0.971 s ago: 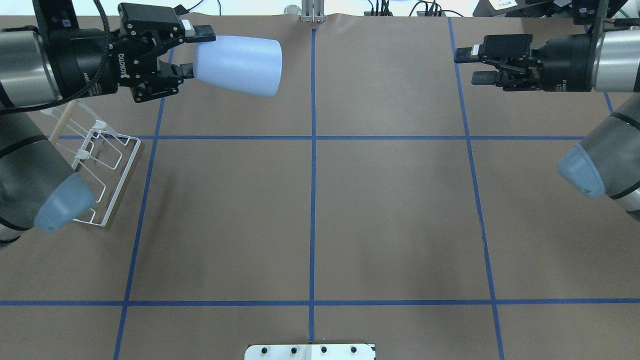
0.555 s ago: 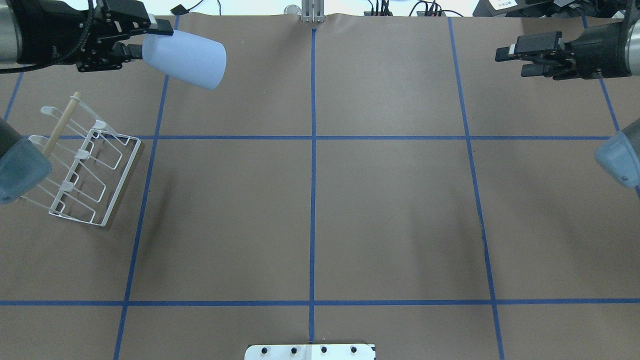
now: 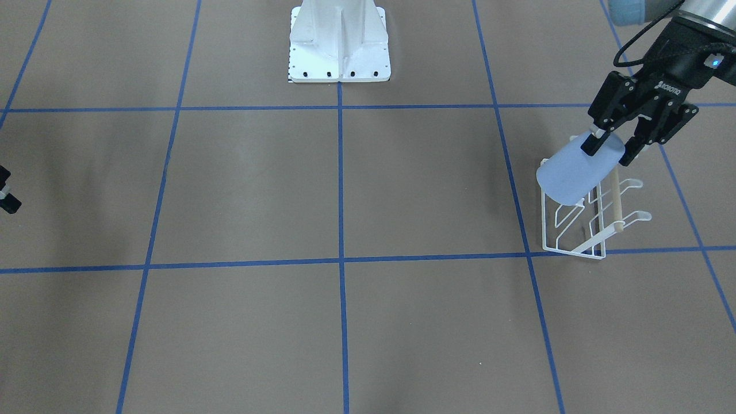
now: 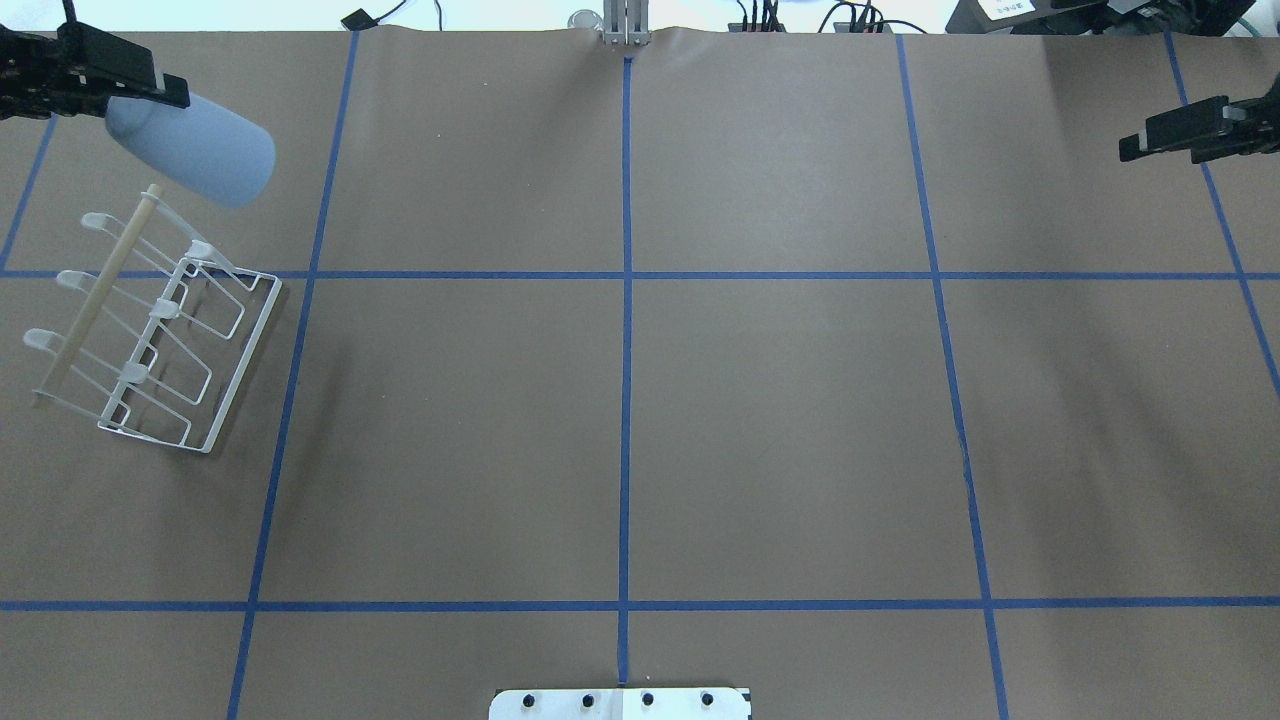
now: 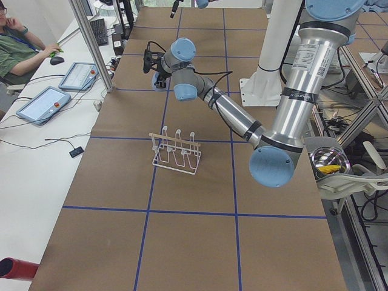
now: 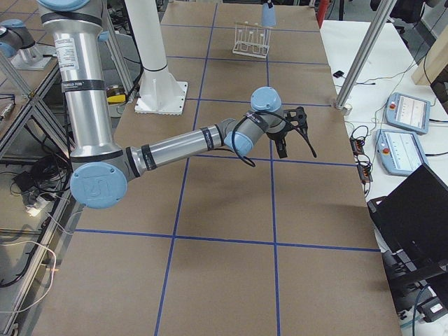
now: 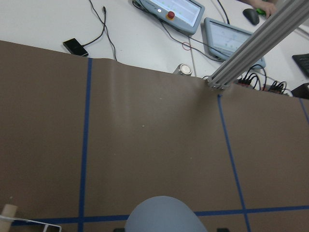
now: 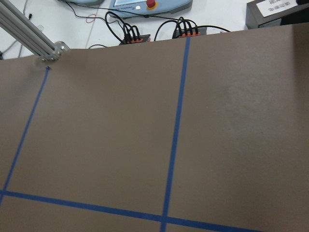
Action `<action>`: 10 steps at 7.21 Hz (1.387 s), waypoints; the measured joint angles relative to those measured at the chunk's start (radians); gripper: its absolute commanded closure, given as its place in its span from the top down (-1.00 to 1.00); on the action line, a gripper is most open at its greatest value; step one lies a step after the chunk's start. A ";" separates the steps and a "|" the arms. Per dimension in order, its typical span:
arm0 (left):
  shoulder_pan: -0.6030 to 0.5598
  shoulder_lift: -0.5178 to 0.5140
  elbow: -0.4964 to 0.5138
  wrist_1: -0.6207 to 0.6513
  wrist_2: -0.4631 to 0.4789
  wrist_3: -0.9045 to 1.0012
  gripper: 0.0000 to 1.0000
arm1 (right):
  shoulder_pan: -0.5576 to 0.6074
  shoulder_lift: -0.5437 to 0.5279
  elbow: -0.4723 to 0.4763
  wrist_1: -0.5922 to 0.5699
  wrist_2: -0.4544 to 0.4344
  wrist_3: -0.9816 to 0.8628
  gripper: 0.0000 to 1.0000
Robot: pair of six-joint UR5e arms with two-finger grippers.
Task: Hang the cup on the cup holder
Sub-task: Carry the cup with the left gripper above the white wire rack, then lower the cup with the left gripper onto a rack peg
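Next, I release the pale blue cup with my left gripper on the cup holder's hook (image 3: 560,215) nearest the blue tape crossing.
My left gripper (image 3: 609,148) is shut on the narrow base of the pale blue cup (image 3: 575,175). It holds the cup tilted in the air, wide rim pointing down and toward the table's middle. In the overhead view the cup (image 4: 195,150) hangs just past the far end of the white wire cup holder (image 4: 170,340), close to the tip of its wooden handle, without touching it. The left gripper (image 4: 140,100) is at the far left edge. The cup's rim fills the bottom of the left wrist view (image 7: 161,215). My right gripper (image 4: 1150,148) is open and empty at the far right.
The white robot pedestal (image 3: 339,52) stands at the near middle edge. An aluminium post (image 4: 625,25) rises at the table's far edge. Tablets and cables (image 5: 42,103) lie beyond that edge. Blue tape lines mark the brown table.
My left gripper has carried the cup to the left, from near the table's middle-left to just beyond the cup holder. My right gripper has drawn back to the right.
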 measured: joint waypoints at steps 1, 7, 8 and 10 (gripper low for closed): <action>-0.003 -0.002 -0.008 0.092 0.003 0.083 -1.00 | 0.017 -0.002 0.002 -0.139 0.008 -0.119 1.00; 0.020 -0.023 0.104 0.153 0.007 0.155 -1.00 | 0.018 -0.004 0.068 -0.558 0.016 -0.290 1.00; 0.029 -0.026 0.114 0.153 0.017 0.155 -1.00 | 0.018 -0.004 0.069 -0.563 0.016 -0.290 1.00; 0.052 -0.025 0.126 0.153 0.059 0.155 -1.00 | 0.017 -0.005 0.069 -0.564 0.015 -0.290 1.00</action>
